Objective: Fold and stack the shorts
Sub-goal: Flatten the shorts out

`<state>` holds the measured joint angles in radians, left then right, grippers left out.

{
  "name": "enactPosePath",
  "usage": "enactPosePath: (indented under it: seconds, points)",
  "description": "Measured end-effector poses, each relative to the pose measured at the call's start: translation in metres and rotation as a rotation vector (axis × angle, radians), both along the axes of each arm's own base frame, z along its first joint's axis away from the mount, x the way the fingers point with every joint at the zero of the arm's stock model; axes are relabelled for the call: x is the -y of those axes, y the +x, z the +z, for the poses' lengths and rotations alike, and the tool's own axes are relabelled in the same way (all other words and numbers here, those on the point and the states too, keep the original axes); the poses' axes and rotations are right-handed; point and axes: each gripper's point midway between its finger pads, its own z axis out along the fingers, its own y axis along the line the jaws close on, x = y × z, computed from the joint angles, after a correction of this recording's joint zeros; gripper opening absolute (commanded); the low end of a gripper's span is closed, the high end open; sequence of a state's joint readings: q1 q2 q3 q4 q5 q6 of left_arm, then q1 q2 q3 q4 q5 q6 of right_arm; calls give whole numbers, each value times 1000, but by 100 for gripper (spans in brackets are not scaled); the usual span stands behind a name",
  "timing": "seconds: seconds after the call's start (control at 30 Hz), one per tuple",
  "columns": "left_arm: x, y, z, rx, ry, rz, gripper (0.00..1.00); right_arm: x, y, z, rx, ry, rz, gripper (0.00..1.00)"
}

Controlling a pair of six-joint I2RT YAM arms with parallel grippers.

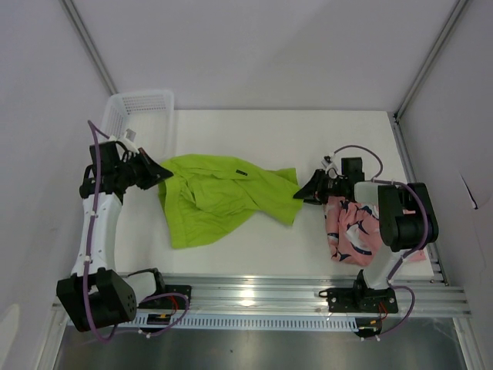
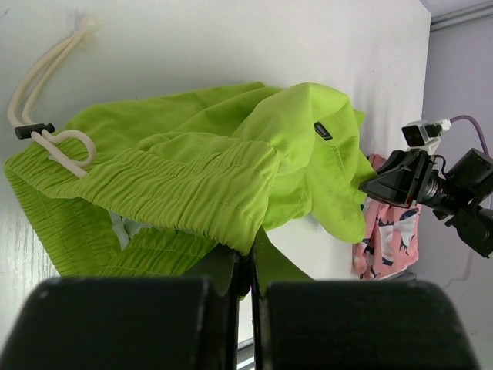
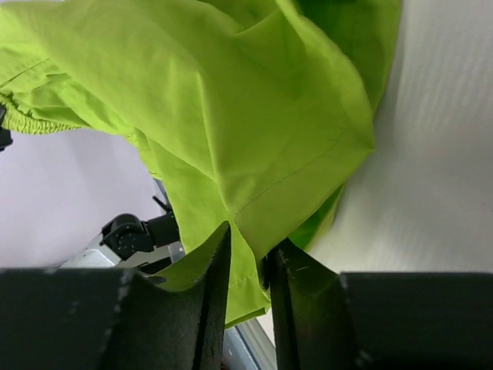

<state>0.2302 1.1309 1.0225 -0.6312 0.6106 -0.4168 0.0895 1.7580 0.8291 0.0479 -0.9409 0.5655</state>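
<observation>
The green hem is hanging loose in the open fingers of my right gripper, so I will close that gripper and pinch the leg's edge (image 1: 294,203) before both grippers lift.
The lime green shorts (image 1: 219,196) lie spread and rumpled across the middle of the white table (image 1: 269,131). My left gripper (image 1: 166,173) holds their left end, shut on the gathered waistband (image 2: 208,193) in the left wrist view, fingertips (image 2: 231,266) pinching fabric. My right gripper (image 1: 296,195) is at their right corner. In the right wrist view its jaws (image 3: 250,254) stand parted, with the green hem (image 3: 254,100) hanging loose in the gap. The pink fish-print shorts (image 1: 350,231) lie bunched under the right arm, near the front right.
A white mesh basket (image 1: 139,104) stands at the back left corner. A white drawstring (image 2: 38,100) trails from the waistband onto the table. A metal rail (image 1: 262,293) runs along the near edge. Grey walls close in on both sides.
</observation>
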Motion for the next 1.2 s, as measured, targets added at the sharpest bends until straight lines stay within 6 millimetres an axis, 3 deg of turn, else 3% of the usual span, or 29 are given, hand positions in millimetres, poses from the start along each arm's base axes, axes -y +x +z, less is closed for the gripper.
enactPosePath:
  seconds: [0.13, 0.23, 0.33, 0.57, 0.7, 0.77, 0.83, 1.0, 1.2]
  points:
    - [0, -1, 2, 6, 4, 3, 0, -7, -1, 4, 27, 48, 7, 35]
    - [0, -1, 3, 13, 6, 4, 0, -11, -1, 10, 49, 84, 13, 33]
    - [0, -2, 4, 17, 8, 4, 0, -15, 0, 15, 60, 109, 17, 0]
    - [1, -3, 7, 27, 9, 2, 0, -14, 5, 25, 65, 119, -10, 0]
    - [1, -5, 8, 28, 9, 2, 0, -4, 20, 35, 71, 142, -58, 0]
    - [1, -5, 9, 29, 8, 1, 0, 1, 28, 42, 80, 162, -85, 24]
    - [2, -6, 10, 32, 8, 0, 0, 6, 36, 47, 86, 184, -109, 41]
    - [2, -7, 12, 39, 7, -3, 0, 2, 40, 52, 96, 217, -112, 45]
    - [2, -7, 13, 43, 8, -3, 0, -10, 28, 43, 81, 206, -86, 47]
